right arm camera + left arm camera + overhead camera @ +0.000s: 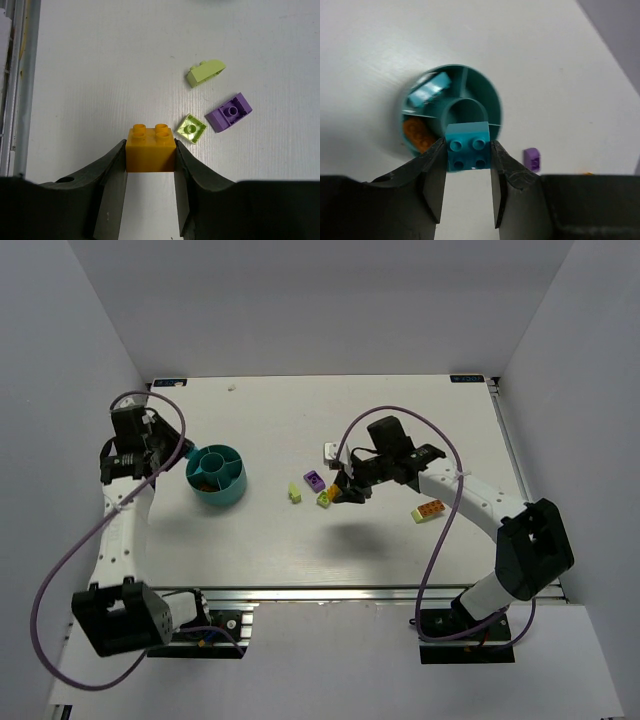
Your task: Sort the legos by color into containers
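Next, my left gripper releases the cyan brick it has, now held by the bowl's back-left edge, into the teal bowl's compartment (203, 464) (431, 90), the one that has the other cyan brick in it.
The teal bowl (215, 498) stands at the table's left, and its rim (492, 95) shows in the left wrist view. One compartment holds a cyan brick (429, 87), another an orange brick (417, 135). My left gripper (187, 454) (467, 150) is shut on a cyan brick (467, 146) and holds it by the bowl's back-left edge. My right gripper (345, 490) (150, 152) is shut on an orange brick (150, 149) near the table's middle. Beside it lie a lime square brick (191, 129), a purple brick (229, 112) (314, 480) and a lime sloped brick (205, 72) (295, 493).
An orange-and-lime brick (428, 510) lies right of the right gripper. A small white-grey camera (330, 451) sits on the right gripper. A metal rail (330, 595) runs along the table's near edge. White walls enclose the left, back and right sides.
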Controlling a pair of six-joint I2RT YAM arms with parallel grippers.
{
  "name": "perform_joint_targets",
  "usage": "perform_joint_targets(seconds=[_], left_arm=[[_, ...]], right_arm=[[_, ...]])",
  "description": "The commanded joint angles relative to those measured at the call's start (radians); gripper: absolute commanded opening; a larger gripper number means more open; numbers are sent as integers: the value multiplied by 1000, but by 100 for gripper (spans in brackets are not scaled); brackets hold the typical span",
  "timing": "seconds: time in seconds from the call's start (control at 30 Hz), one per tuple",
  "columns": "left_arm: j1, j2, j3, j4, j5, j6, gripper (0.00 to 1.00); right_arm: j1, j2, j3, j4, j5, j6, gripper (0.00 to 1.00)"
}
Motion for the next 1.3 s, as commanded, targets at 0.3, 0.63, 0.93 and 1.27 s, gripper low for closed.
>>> perform_joint_targets(seconds=[0.3, 0.63, 0.93, 1.27], left_arm=[[118, 239, 87, 2, 47, 79, 0], [118, 316, 40, 115, 124, 14, 2], [118, 357, 29, 144, 139, -3, 11], [107, 363, -2, 135, 125, 11, 35]], right_arm=[[-4, -51, -41, 16, -11, 0, 0], [-4, -32, -24, 8, -20, -3, 0], [-4, -40, -33, 7, -22, 1, 0], [-4, -34, -24, 7, -28, 1, 0]])
